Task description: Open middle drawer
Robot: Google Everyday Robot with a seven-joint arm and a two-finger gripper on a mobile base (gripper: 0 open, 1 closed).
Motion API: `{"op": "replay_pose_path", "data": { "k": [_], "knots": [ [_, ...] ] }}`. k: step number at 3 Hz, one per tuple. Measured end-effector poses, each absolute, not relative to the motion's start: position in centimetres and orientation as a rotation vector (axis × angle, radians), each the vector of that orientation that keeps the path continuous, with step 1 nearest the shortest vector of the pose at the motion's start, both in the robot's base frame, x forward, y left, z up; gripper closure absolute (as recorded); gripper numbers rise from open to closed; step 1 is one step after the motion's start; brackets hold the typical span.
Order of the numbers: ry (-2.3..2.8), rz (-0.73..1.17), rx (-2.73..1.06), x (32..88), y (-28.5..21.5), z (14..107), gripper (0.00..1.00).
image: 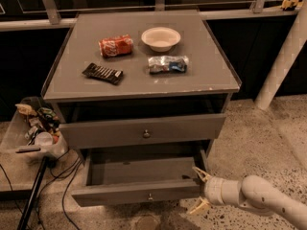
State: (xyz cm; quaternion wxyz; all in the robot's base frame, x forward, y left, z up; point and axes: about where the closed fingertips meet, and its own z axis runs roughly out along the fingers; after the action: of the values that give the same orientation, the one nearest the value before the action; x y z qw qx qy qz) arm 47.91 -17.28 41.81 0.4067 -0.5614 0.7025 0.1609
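Note:
Next, my gripper grips the front's top edge [193, 183] near its corner and pulls the drawer further, since its spread fingers only straddle the end of the middle drawer's front.
The middle drawer [120, 191] is a wide grey drawer with a small round knob [150, 196]. It stands pulled far out of the cabinet, and its shallow grey inside is bare. My gripper [200, 190], white with pale fingers [199, 173], is at the right end of this drawer's front. Its fingers are spread, one above and one below the front's edge, and hold nothing. The grey drawer above [144, 131], also with a round knob, stands slightly forward of the cabinet.
On the cabinet top [72, 61] lie a red can [115, 45], a white bowl [160, 37], a dark snack bar [102, 73] and a blue-silver can [168, 64]. A bin of clutter [36, 128] and cables stand left. A white post [283, 61] stands at the right.

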Motion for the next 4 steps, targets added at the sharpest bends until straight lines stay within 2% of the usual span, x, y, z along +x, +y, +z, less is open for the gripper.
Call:
{"op": "replay_pose_path", "data": {
  "k": [2,3,4],
  "knots": [
    [1.763,0.423,-1.437,48.17,-15.93,41.31,0.0],
    [1.763,0.423,-1.437,48.17,-15.93,41.31,0.19],
    [1.763,0.423,-1.437,48.17,-15.92,41.31,0.42]
  ]
}}
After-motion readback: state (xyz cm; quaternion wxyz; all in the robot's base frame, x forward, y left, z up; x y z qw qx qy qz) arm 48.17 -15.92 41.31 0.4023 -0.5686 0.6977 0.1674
